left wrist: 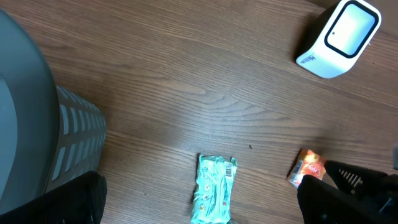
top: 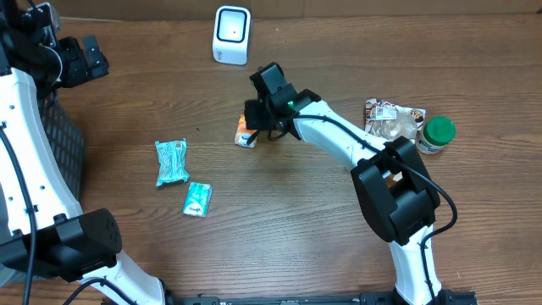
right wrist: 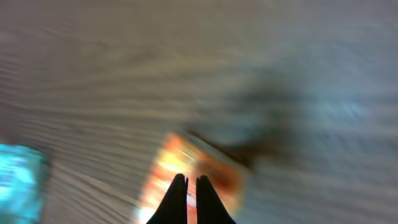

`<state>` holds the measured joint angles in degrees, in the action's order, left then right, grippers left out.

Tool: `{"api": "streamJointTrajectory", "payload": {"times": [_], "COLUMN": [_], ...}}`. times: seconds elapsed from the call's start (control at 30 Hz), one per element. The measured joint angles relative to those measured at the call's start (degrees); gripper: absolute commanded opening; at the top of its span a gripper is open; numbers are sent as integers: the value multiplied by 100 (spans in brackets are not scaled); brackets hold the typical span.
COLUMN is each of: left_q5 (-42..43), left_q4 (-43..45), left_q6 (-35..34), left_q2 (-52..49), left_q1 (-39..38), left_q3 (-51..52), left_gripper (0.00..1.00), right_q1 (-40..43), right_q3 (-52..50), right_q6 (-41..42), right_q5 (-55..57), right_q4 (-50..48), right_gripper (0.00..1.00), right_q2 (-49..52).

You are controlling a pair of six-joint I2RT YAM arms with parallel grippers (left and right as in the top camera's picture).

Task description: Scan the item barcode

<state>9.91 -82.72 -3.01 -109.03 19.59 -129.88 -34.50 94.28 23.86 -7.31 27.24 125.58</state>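
Note:
My right gripper's fingers are almost closed over the side of the orange packet. I should open them and pinch the packet's near end (top: 244, 143) before I scan it.
An orange packet (top: 245, 131) sits mid-table, a little in front of the white barcode scanner (top: 231, 35). My right gripper (top: 261, 120) is over it. In the blurred right wrist view the two fingers (right wrist: 186, 199) are pressed almost together on the orange packet (right wrist: 165, 168), which casts a shadow beyond its far edge. High at the far left, my left gripper (top: 80, 59) stands wide open with nothing in it. Its dark fingers (left wrist: 348, 199) frame a teal wrapper (left wrist: 214, 186), with the orange packet (left wrist: 308, 167) and the scanner (left wrist: 341, 34) to the right.
A teal wrapper (top: 172, 161) and a smaller teal packet (top: 196, 199) lie left of centre. A clear snack pack (top: 391, 119) and a green-lidded jar (top: 438, 134) stand at the right. A dark mesh basket (top: 63, 148) is at the left edge.

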Motion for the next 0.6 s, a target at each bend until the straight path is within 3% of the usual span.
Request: {"api": "streamJointTrajectory", "payload": {"times": [0.2, 0.4, 0.43, 0.5, 0.6], "left_q5": [0, 0, 0, 0, 0], "left_q4": [2, 0, 2, 0, 0], "left_q6": [0, 0, 0, 0, 0], "left_q2": [0, 0, 0, 0, 0], "left_q1": [0, 0, 0, 0, 0], "left_q3": [0, 0, 0, 0, 0], "left_gripper": [100, 100, 100, 100, 100], "right_q1": [-57, 50, 70, 76, 76], "right_q3": [2, 286, 348, 444, 435], "right_q6": [7, 4, 13, 57, 393], "right_q5": [-166, -505, -557, -625, -693], "right_q4": [-160, 758, 946, 1285, 1650], "right_gripper": [4, 5, 10, 31, 34], "right_q2": [2, 0, 0, 0, 0]}}
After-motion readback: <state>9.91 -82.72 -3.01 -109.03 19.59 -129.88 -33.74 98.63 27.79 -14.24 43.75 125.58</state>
